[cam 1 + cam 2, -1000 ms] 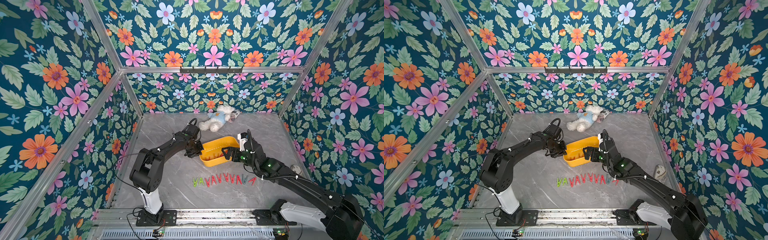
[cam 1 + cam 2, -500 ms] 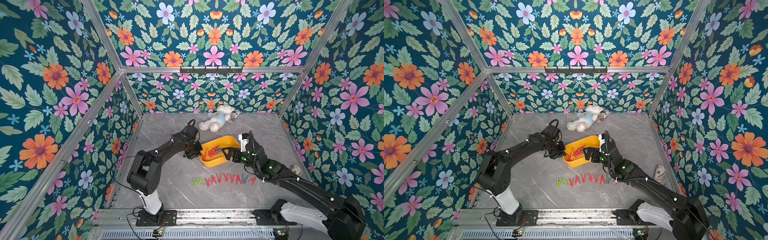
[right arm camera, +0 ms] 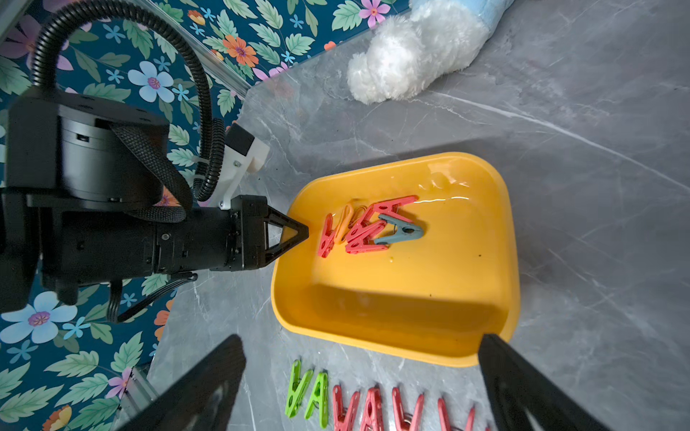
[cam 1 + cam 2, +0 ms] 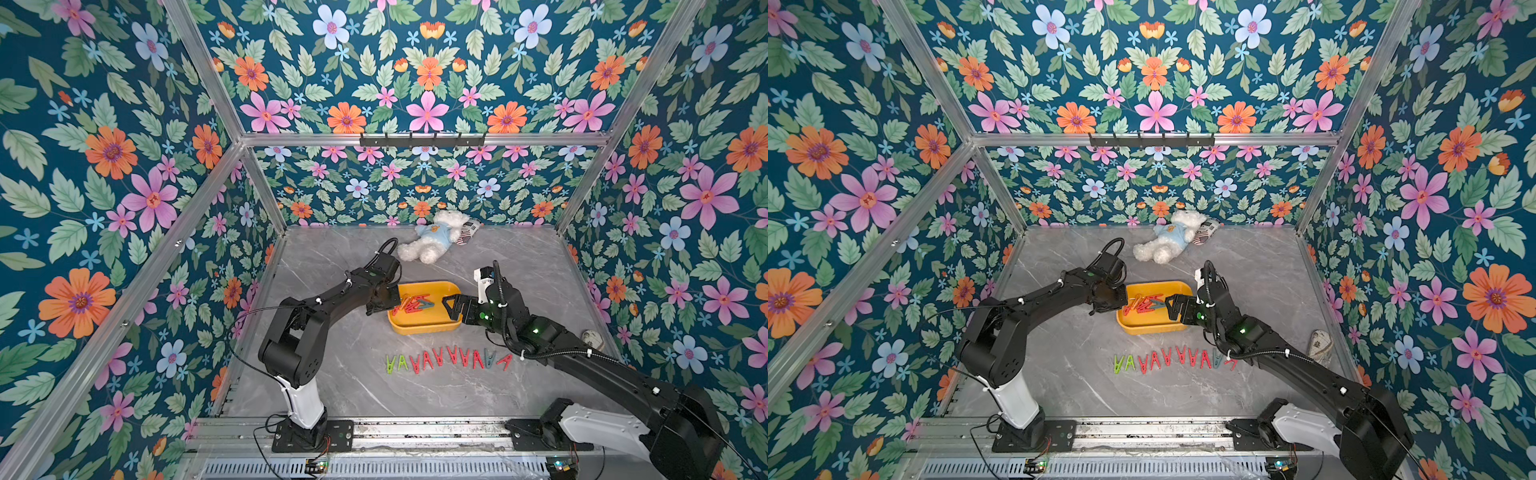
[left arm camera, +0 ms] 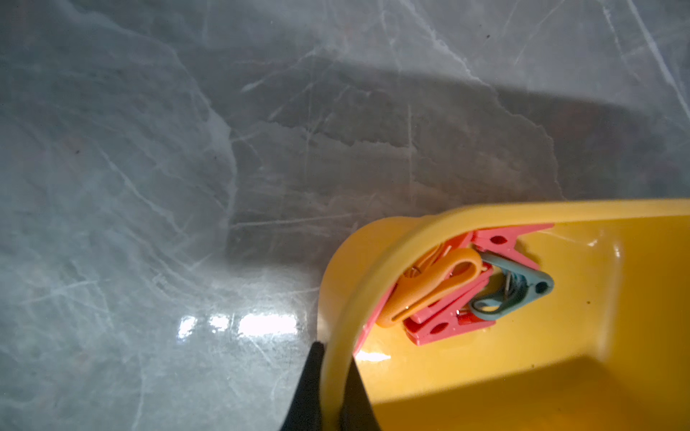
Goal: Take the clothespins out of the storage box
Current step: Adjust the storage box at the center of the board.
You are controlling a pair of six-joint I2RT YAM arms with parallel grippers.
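Note:
My right gripper is to close on the far-side arm (image 4: 426, 301) (image 3: 399, 222) of the grey-blue clothespin next to the red ones in the yellow storage box.
The yellow storage box (image 4: 424, 329) (image 4: 1152, 327) (image 3: 395, 336) sits mid-table. Several clothespins (image 4: 413, 303) (image 4: 1144, 304) (image 5: 440, 291) (image 3: 367, 231), red, orange and grey-blue, lie heaped at its left end. A row of green, red and grey clothespins (image 4: 449, 358) (image 4: 1177, 359) (image 3: 358, 406) lies on the table in front of the box. My left gripper (image 4: 388, 301) (image 4: 1120, 301) (image 5: 334, 349) (image 3: 304, 235) is shut on the box's left rim (image 5: 373, 268). My right gripper (image 4: 451, 309) (image 4: 1173, 309) (image 3: 362, 339) stands open at the box's right end, holding nothing.
A white plush bear (image 4: 432, 241) (image 4: 1167, 241) (image 3: 410, 56) lies behind the box near the back wall, with a small patterned object (image 4: 467, 230) beside it. Another small patterned object (image 4: 592, 338) (image 4: 1320, 343) rests by the right wall. Floral walls enclose the marble table.
The box, held at its rim by the left gripper, has swung from a slant to lie squarer. The clothespins inside have come into view at its left end. The right gripper stays open.

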